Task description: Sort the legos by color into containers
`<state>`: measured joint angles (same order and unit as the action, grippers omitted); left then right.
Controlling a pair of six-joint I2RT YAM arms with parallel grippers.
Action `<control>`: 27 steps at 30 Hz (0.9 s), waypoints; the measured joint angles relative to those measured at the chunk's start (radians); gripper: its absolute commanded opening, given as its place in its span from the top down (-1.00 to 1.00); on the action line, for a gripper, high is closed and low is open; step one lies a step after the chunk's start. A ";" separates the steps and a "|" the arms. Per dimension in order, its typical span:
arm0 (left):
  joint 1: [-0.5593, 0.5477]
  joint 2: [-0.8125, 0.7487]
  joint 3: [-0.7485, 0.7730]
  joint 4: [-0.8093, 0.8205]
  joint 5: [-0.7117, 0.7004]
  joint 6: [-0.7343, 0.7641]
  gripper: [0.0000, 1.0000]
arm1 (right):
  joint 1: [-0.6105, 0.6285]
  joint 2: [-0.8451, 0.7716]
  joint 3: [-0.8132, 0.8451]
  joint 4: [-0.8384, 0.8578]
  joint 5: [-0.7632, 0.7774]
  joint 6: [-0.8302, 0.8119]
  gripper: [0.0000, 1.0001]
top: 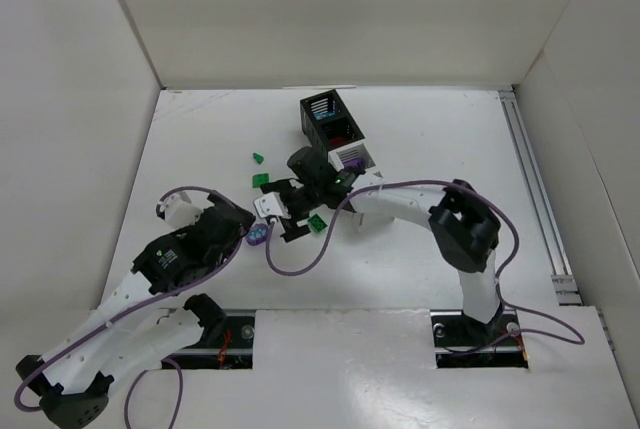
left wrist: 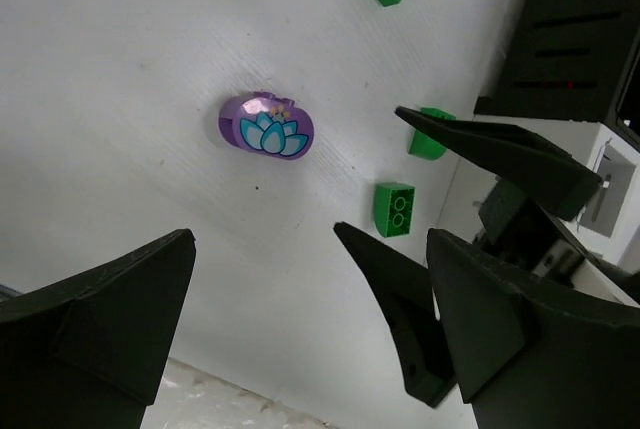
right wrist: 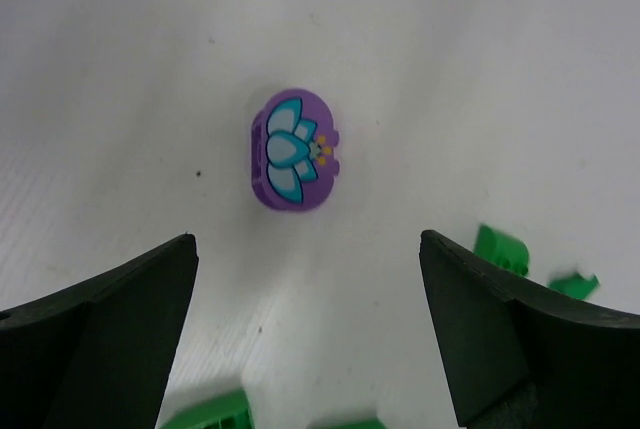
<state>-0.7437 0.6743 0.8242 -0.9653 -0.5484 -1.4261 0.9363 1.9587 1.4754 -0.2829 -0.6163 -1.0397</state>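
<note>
Next, I move my left gripper to the studded green lego next to the small curved green piece and close it on the lego's sides [top: 261, 180].
A purple lego [top: 259, 237] printed with a blue lotus lies on the white table between both grippers; it also shows in the wrist views [left wrist: 266, 127] [right wrist: 295, 149]. My left gripper [top: 245, 227] [left wrist: 310, 239] is open and empty just short of it. My right gripper [top: 282, 219] [right wrist: 307, 239] hangs open over the same piece without touching it. Green legos [top: 316, 221] [top: 261, 180] [top: 257, 159] lie scattered close by. The containers [top: 310, 121] stand behind, a black slatted bin [left wrist: 580, 39] nearest the camera's far side.
The right arm's fingers [left wrist: 400, 294] cross the left wrist view beside a green brick [left wrist: 395, 209]. More green bricks [right wrist: 500, 249] [right wrist: 205, 414] lie around the right gripper. Purple cables trail across the table. White walls enclose the table on three sides.
</note>
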 measured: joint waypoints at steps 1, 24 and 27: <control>0.000 -0.003 0.000 -0.014 0.000 -0.016 -1.00 | 0.003 0.036 0.030 -0.002 -0.017 0.000 -0.92; 0.005 -0.028 -0.012 -0.111 -0.006 -0.086 -1.00 | 0.021 0.346 0.226 0.027 -0.152 0.183 0.01; 0.005 -0.038 -0.013 -0.111 -0.007 -0.092 -1.00 | 0.029 0.348 0.226 0.051 -0.156 0.216 0.27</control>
<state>-0.7383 0.6365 0.8116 -1.0767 -0.5552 -1.5181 0.9653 2.3062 1.7012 -0.2317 -0.7719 -0.8242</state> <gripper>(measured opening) 0.997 0.520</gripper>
